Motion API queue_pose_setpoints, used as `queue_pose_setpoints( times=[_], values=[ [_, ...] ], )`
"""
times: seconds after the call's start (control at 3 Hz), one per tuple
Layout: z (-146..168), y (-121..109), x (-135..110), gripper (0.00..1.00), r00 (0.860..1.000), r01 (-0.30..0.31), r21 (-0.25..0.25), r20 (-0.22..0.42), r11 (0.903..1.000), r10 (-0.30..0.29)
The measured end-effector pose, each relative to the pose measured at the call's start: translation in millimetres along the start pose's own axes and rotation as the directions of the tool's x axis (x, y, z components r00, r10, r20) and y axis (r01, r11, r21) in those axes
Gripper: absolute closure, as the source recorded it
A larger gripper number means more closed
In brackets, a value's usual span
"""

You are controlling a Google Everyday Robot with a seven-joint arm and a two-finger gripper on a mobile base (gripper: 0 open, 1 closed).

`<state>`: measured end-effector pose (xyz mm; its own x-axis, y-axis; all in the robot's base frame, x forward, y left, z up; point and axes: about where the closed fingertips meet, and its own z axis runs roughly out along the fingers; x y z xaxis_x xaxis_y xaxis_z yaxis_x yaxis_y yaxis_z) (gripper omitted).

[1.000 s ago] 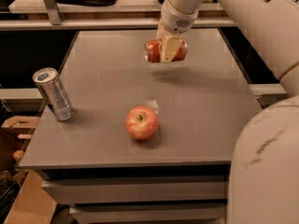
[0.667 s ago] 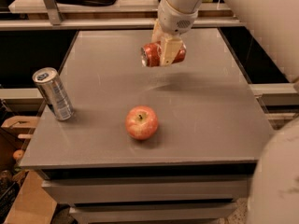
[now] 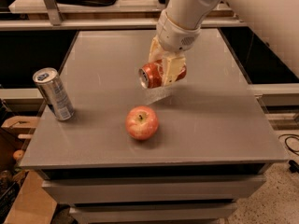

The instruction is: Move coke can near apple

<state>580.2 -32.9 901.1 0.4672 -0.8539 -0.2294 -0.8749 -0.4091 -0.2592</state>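
I should put the coke can down and let go of it on the grey table (image 3: 165,98), close behind the red apple.
The red coke can (image 3: 152,75) lies on its side in my gripper (image 3: 164,72), silver end facing left, held a little above the grey table (image 3: 219,120). The gripper's cream fingers (image 3: 171,69) are shut around the can's middle. The red apple (image 3: 141,122) with yellowish patches sits on the table just in front of and slightly left of the can, a short gap apart. My white arm comes down from the upper right.
A taller silver-and-blue can (image 3: 53,94) stands upright near the table's left edge. Shelves with clutter run behind the table. Cardboard boxes (image 3: 18,125) sit on the floor at the left. The table's front edge is close to the apple.
My gripper has carried the coke can forward and slightly left, from the far part of the table toward the apple. The apple and the tall can have not moved.
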Motion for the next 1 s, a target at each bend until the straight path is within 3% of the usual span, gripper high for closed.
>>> queue_pose_setpoints(
  times=[0.67, 1.0],
  values=[
    [16.2, 43.4, -9.9, 1.0, 0.997, 0.071, -0.09, 0.03, 0.9934, -0.068],
    [25.2, 51.8, -8.3, 1.0, 0.997, 0.07, -0.116, 0.029, 0.9907, -0.068]
  ],
)
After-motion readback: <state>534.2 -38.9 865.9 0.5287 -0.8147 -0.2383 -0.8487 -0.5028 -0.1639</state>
